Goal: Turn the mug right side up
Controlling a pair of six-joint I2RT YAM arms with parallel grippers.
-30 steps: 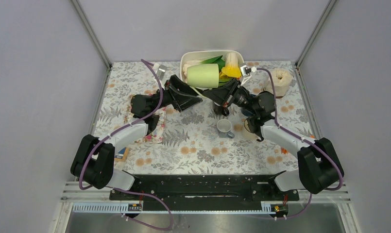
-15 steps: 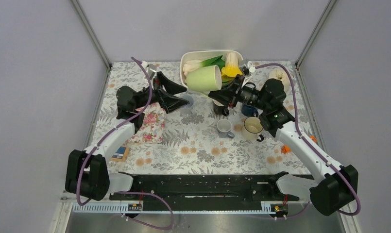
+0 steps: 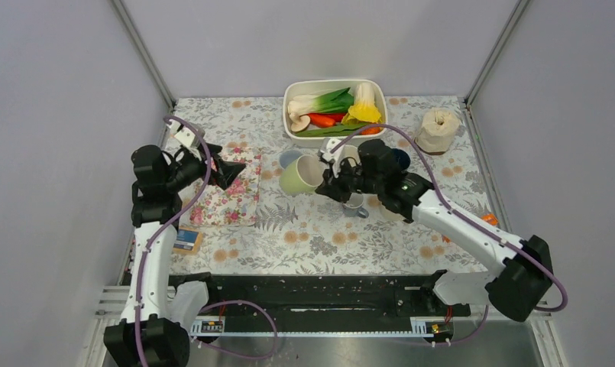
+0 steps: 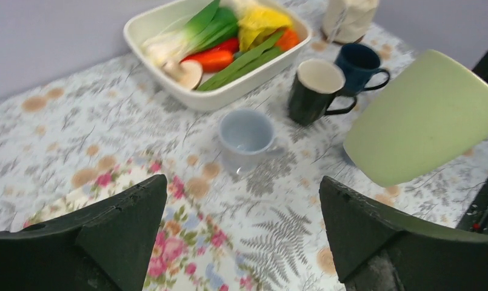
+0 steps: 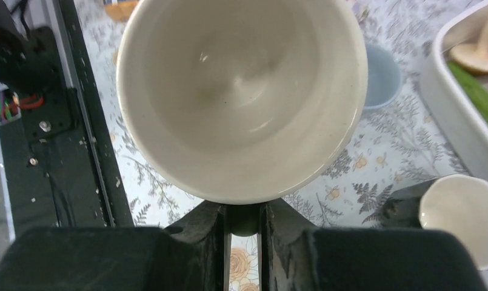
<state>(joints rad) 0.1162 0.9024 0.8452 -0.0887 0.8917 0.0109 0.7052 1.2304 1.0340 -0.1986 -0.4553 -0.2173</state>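
Note:
My right gripper is holding the mug. It will let go of it on the table (image 3: 289,208) just in front of the light blue cup.
The mug is light green outside and cream inside (image 3: 302,174). My right gripper (image 3: 325,183) is shut on its handle and holds it above the table's middle, tilted on its side. In the right wrist view the mug's open mouth (image 5: 241,91) faces the camera, and the handle sits between the gripper's (image 5: 245,221) closed fingers. The left wrist view shows the mug's outer wall (image 4: 423,118) at the right. My left gripper (image 3: 229,170) is open and empty over a floral cloth (image 3: 235,195), well left of the mug; its jaws stand wide apart (image 4: 242,180).
A white dish of vegetables (image 3: 289,115) stands at the back. A light blue cup (image 3: 289,158), a black mug (image 4: 314,91) and a dark blue mug (image 4: 359,63) stand upright behind the held mug. A small white mug (image 3: 354,200) and a beige roll (image 3: 437,128) are to the right.
My right arm brought the green mug down from above the dish to the table's middle. My left arm pulled back to the left, over the floral cloth.

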